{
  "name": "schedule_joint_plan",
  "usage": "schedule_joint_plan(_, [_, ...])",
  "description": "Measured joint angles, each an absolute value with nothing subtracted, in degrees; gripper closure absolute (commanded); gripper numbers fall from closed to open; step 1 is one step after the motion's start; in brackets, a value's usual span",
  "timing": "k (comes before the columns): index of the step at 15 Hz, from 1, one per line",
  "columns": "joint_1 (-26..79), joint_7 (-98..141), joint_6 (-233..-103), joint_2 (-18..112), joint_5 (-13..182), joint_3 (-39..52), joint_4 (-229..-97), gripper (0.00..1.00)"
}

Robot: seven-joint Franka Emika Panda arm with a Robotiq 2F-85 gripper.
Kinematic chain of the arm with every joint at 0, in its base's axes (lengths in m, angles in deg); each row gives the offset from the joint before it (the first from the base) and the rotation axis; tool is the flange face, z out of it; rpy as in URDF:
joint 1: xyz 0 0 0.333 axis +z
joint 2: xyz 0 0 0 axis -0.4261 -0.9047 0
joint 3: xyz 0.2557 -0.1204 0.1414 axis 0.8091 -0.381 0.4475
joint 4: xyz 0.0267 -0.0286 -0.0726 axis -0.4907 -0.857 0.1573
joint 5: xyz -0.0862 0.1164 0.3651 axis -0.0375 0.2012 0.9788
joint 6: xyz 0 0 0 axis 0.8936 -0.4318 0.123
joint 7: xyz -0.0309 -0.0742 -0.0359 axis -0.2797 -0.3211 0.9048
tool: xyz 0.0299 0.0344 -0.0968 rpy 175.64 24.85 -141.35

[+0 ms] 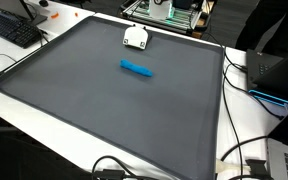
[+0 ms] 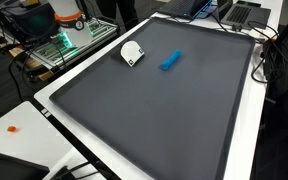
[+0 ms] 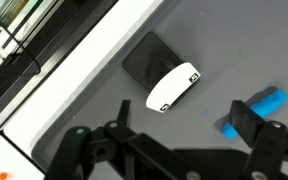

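Observation:
My gripper needs to next move to the middle of the white curved object's top edge [image 1: 135, 29] [image 3: 174, 87], between its black-marked ends, and close on it there.
In the wrist view my gripper [image 3: 184, 125] is open, its dark fingers [image 3: 122, 118] spread over bare grey mat [image 3: 199, 40] with nothing between them. A small white curved object [image 3: 172, 88] with black-marked ends lies just beyond the fingers, beside a dark patch [image 3: 147, 60]. A blue stick-like object [image 3: 266, 103] lies to the right, partly hidden behind the right finger. In both exterior views the white object [image 1: 136, 37] [image 2: 131, 52] sits near the mat's edge and the blue one [image 1: 136, 68] [image 2: 170, 60] lies close by. Neither exterior view shows the gripper, only the lower part of the arm.
The grey mat [image 1: 114, 110] covers a white table [image 2: 54, 115]. A keyboard [image 1: 14, 28] and cables [image 1: 124, 168] lie off the mat, with a laptop [image 1: 282, 70] at one side. A rack with green electronics [image 2: 62, 42] stands beyond the table's edge.

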State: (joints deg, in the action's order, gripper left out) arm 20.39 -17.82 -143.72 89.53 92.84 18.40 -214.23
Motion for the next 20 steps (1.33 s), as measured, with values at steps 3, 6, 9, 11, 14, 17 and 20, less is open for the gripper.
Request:
schedule_joint_plan(3, [20.6, -23.4, -149.8, 88.7, 98.2, 18.4, -217.9, 0.0])
schedule_joint_plan(6, [21.4, -26.3, -159.1, 87.7, 104.3, 18.3, -222.2, 0.0])
schedule_joint_plan(9, [22.7, -26.3, -163.0, 87.6, 106.9, 18.0, -224.4, 0.0])
schedule_joint_plan(11, [22.8, -26.3, -163.0, 87.7, 107.0, 17.9, -224.4, 0.0])
schedule_joint_plan(14, [22.8, -26.4, -163.4, 87.3, 106.9, 17.8, -224.4, 0.0])
schedule_joint_plan(17, [22.7, -26.5, -165.7, 85.5, 106.9, 17.3, -224.9, 0.0])
schedule_joint_plan(20, [22.7, -26.5, -167.6, 83.4, 107.0, 16.3, -225.6, 0.0])
